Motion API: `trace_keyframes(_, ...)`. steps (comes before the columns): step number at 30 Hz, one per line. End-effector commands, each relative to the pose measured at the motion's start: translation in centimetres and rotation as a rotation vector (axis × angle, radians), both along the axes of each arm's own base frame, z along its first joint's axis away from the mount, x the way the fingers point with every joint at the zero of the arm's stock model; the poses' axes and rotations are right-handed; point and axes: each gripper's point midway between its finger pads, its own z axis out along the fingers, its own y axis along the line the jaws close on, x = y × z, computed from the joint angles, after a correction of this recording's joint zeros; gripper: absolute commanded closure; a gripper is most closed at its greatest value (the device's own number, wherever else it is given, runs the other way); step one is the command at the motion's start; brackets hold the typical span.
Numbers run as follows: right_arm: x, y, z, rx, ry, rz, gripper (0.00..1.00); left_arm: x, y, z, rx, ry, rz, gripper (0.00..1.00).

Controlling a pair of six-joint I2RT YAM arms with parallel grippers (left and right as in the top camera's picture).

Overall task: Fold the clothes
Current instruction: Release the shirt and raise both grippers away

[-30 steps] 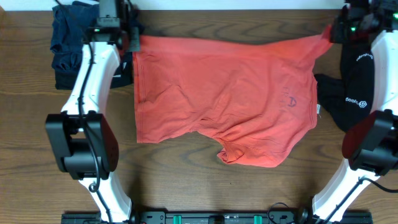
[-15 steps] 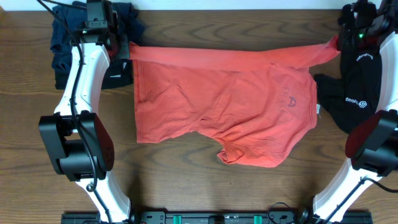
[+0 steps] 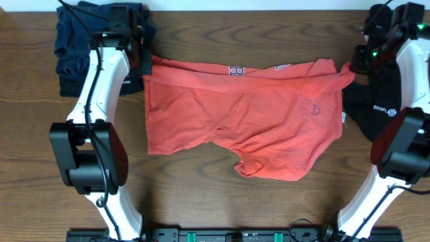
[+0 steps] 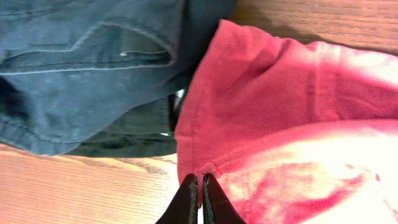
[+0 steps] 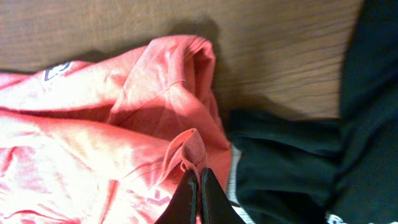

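Observation:
Next, my right gripper lets go of the coral-red T-shirt's corner where the shirt's side edge meets the black garment [image 3: 347,90] [image 5: 241,127].
The coral-red T-shirt [image 3: 242,121] lies spread on the wooden table, its far edge folded over so white-and-navy lettering [image 3: 235,69] shows. My left gripper [image 3: 143,64] is shut on the shirt's far left corner; in the left wrist view the jaws [image 4: 200,186] pinch a red hem [image 4: 261,112]. My right gripper [image 3: 353,66] is shut on the far right corner; in the right wrist view the jaws [image 5: 199,183] pinch red fabric [image 5: 155,118]. A black garment with white logos [image 3: 379,101] lies at the right, also in the right wrist view [image 5: 298,155].
A pile of dark blue denim clothes [image 3: 77,47] lies at the far left, just beside the left gripper, and shows in the left wrist view [image 4: 81,68]. Bare wood table [image 3: 201,195] runs in front of the shirt.
Both grippers have moved toward me with the shirt's far edge, folding it over so the lettering shows. The stretched top edge has gone slack onto the shirt.

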Motion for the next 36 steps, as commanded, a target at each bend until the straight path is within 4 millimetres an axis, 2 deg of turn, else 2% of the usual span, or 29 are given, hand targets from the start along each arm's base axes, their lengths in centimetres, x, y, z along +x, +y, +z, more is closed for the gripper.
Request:
trace_keyframes(1,0.0,2.4,-0.9,0.021,0.015,0.062,0.99,-0.4,-0.7,-1.4,-0.007,0.039,-0.02,0.94)
trace_keyframes(3,0.0,3.2,-1.2,0.01,0.021,0.08,0.99,-0.5,-1.0,-1.6,-0.006,0.048,-0.026,0.94)
trace_keyframes(6,-0.1,3.4,-1.5,-0.022,0.035,0.086,0.99,-0.8,-1.0,-1.8,-0.006,0.064,-0.027,0.92)
trace_keyframes(9,-0.5,3.5,-1.6,-0.02,0.049,0.087,0.99,-1.2,-1.0,-1.9,-0.005,0.08,-0.027,0.78)
trace_keyframes(12,-1.1,3.6,-1.8,-0.014,0.075,0.088,0.99,-1.5,-1.0,-2.0,-0.005,0.095,-0.028,0.73)
trace_keyframes(24,-4.2,4.4,-2.9,0.014,0.2,0.105,0.98,-4.2,-0.9,-2.6,-0.003,0.206,-0.027,0.73)
trace_keyframes(26,-4.7,4.5,-3.2,0.018,0.223,0.105,0.85,-4.4,-0.9,-2.6,-0.003,0.214,-0.028,0.73)
trace_keyframes(27,-4.9,4.5,-3.2,0.02,0.229,0.105,0.74,-4.4,-0.9,-2.6,-0.003,0.214,-0.027,0.73)
trace_keyframes(29,-4.9,4.5,-3.0,0.021,0.228,0.105,0.59,-4.4,-0.9,-2.3,-0.003,0.208,-0.028,0.67)
trace_keyframes(33,-4.8,4.6,-1.1,0.022,0.203,0.105,0.42,-4.7,-0.9,0.2,-0.004,0.173,-0.027,0.52)
trace_keyframes(36,-5.0,4.7,1.6,0.015,0.169,0.105,0.32,-5.6,-0.9,2.8,-0.005,0.139,-0.025,0.4)
